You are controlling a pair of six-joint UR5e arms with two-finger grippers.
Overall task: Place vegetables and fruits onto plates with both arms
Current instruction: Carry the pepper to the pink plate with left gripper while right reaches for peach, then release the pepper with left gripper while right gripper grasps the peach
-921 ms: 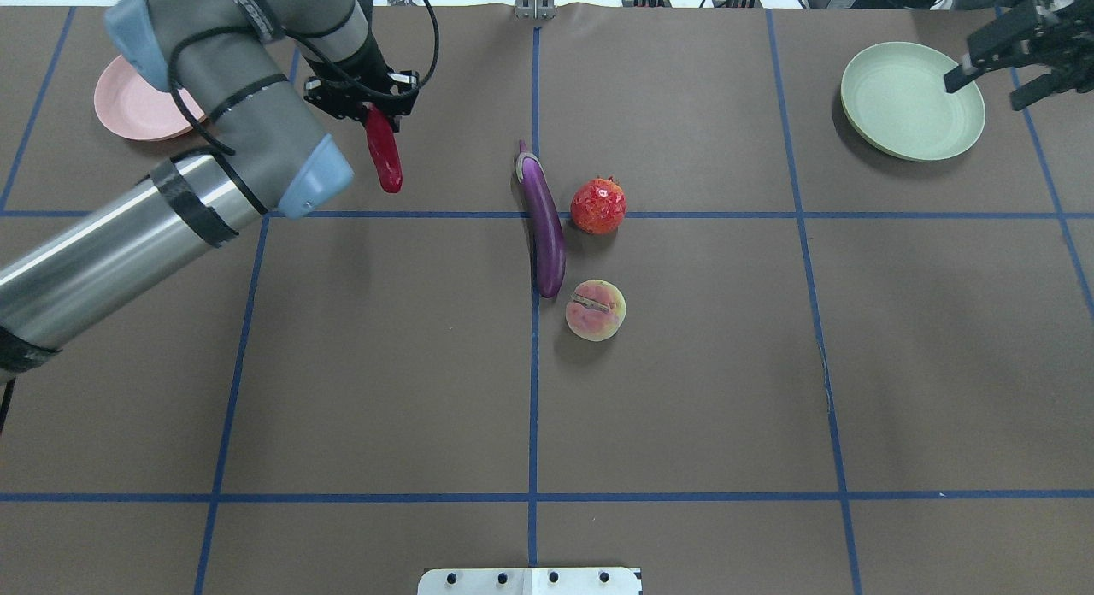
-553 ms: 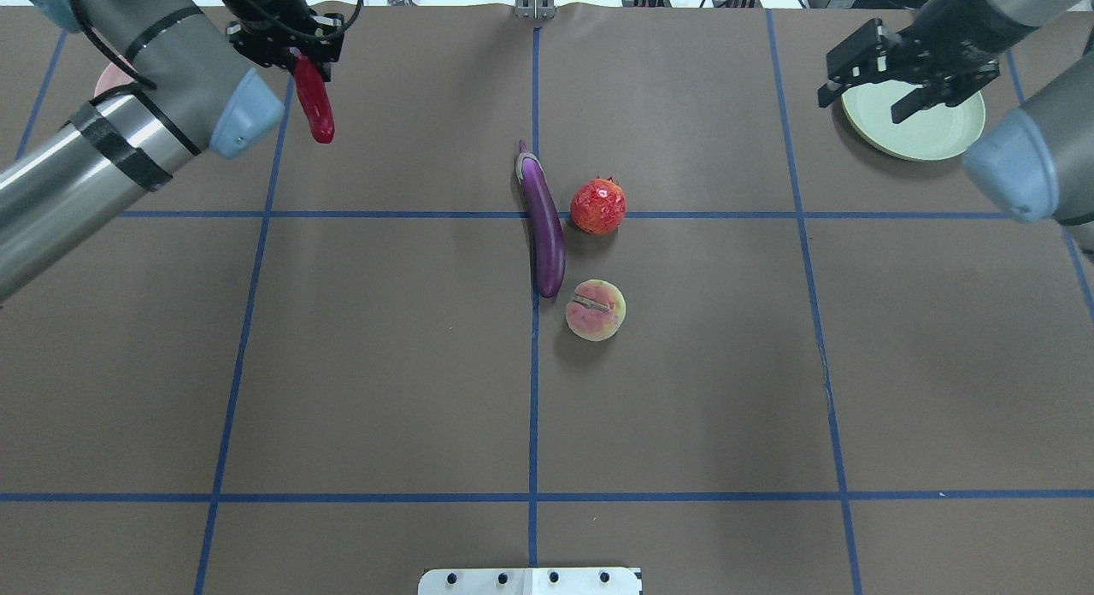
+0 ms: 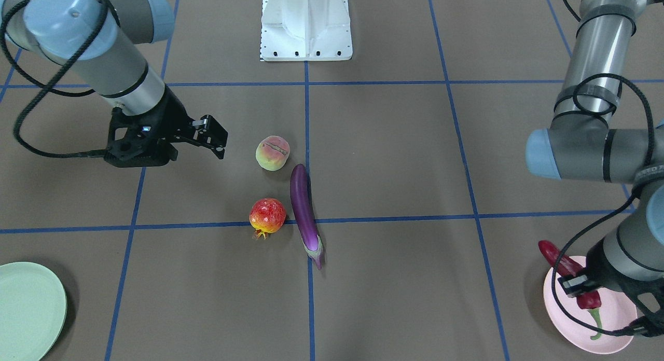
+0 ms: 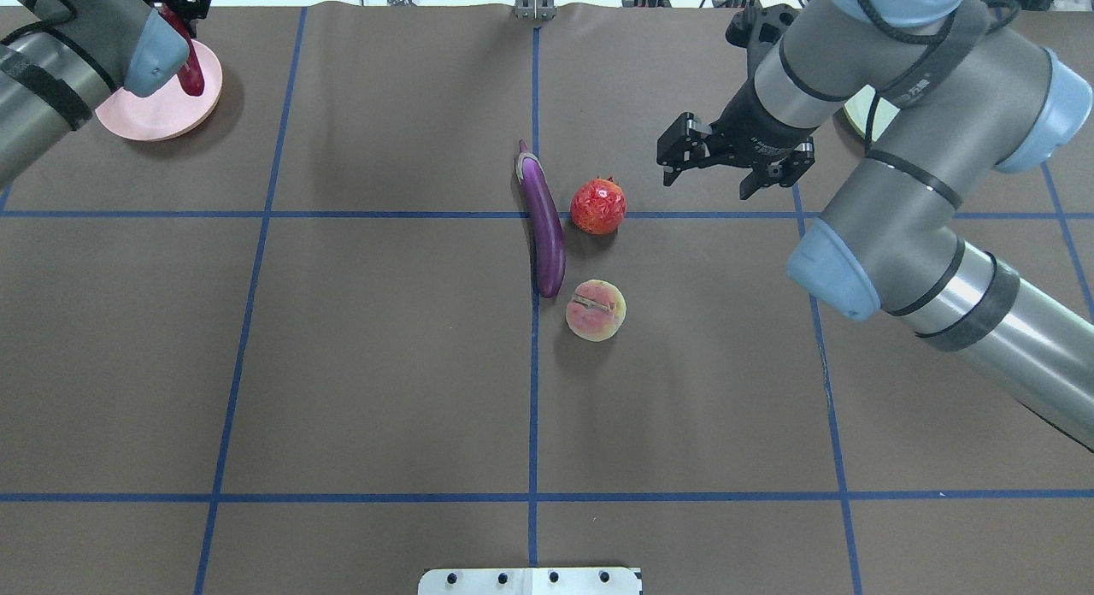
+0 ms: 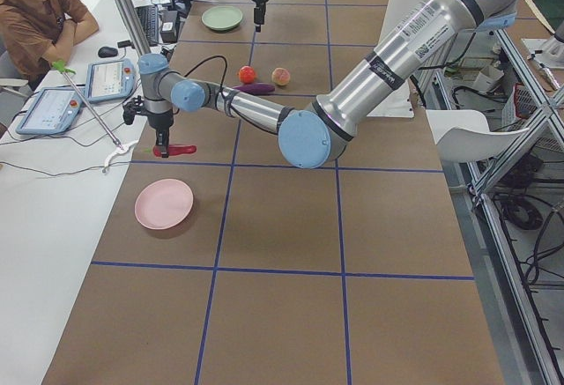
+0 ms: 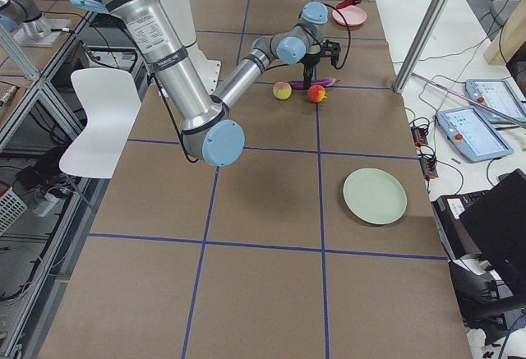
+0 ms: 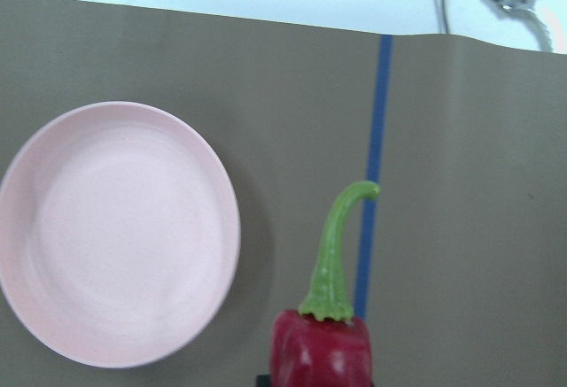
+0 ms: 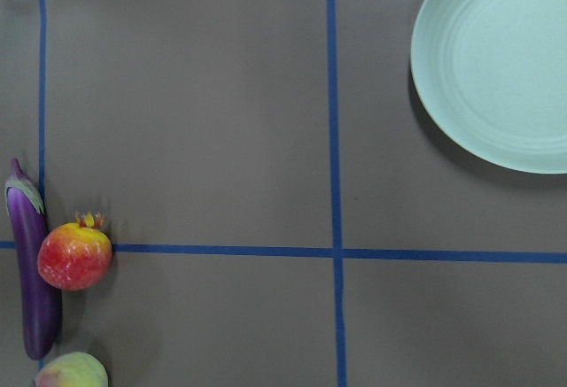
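Note:
Next, my right gripper goes next to the peach by the thick end of the purple eggplant and closes around the peach's middle point(image 3: 272, 153) point(image 8: 72, 378).
My left gripper point(image 3: 577, 287) is shut on the red chili point(image 3: 563, 265) and holds it above the near edge of the pink plate point(image 3: 617, 327). In the left wrist view the chili point(image 7: 322, 352) hangs just right of the plate point(image 7: 115, 228). The purple eggplant point(image 4: 544, 227), the pomegranate point(image 4: 598, 206) and the peach point(image 4: 596, 309) lie together at the table's middle. My right gripper point(image 4: 708, 185) is open and empty, hovering a little right of the pomegranate. The mint green plate point(image 8: 505, 59) is at the far right, mostly hidden behind the right arm in the overhead view.
The white base block point(image 3: 306, 24) stands at the robot's edge of the table. Blue tape lines point(image 4: 533, 407) grid the brown table. An operator point(image 5: 35, 15) sits past the table's far side with tablets point(image 5: 110, 78) beside them.
My left gripper has carried the chili left and back to the pink plate. My right arm has swung from over the mint plate toward the middle, near the pomegranate.

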